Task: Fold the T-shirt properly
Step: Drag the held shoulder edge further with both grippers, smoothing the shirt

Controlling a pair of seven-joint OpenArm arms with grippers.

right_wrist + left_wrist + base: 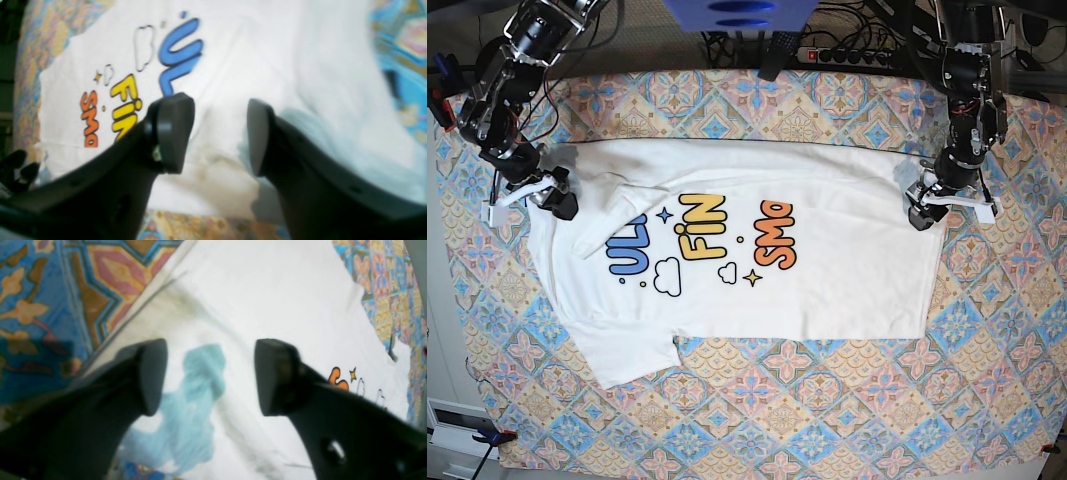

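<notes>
The T-shirt's front edge lies far away from me. Next, my left gripper pinches near the back corner [909,163] and pulls it closer together with my right gripper before folding.
The white T-shirt [827,280] lies flat on the table with its print "UL", "FiN", "SMo" facing up. One sleeve sticks out at the front left, and a flap of cloth lies folded over near the blue letters. My left gripper [924,208] hovers over the shirt's right edge. In the left wrist view the left gripper [210,376] is open over the T-shirt [260,290], nothing between its fingers. My right gripper [555,197] stands at the shirt's left edge. The right wrist view shows the right gripper [220,136] open just above the T-shirt [233,50].
A colourful patterned cloth [807,420] covers the whole table. A power strip and cables [847,55] run along the back edge, beside a blue object [737,15]. Clamps [487,435] hold the cloth at the front left corner.
</notes>
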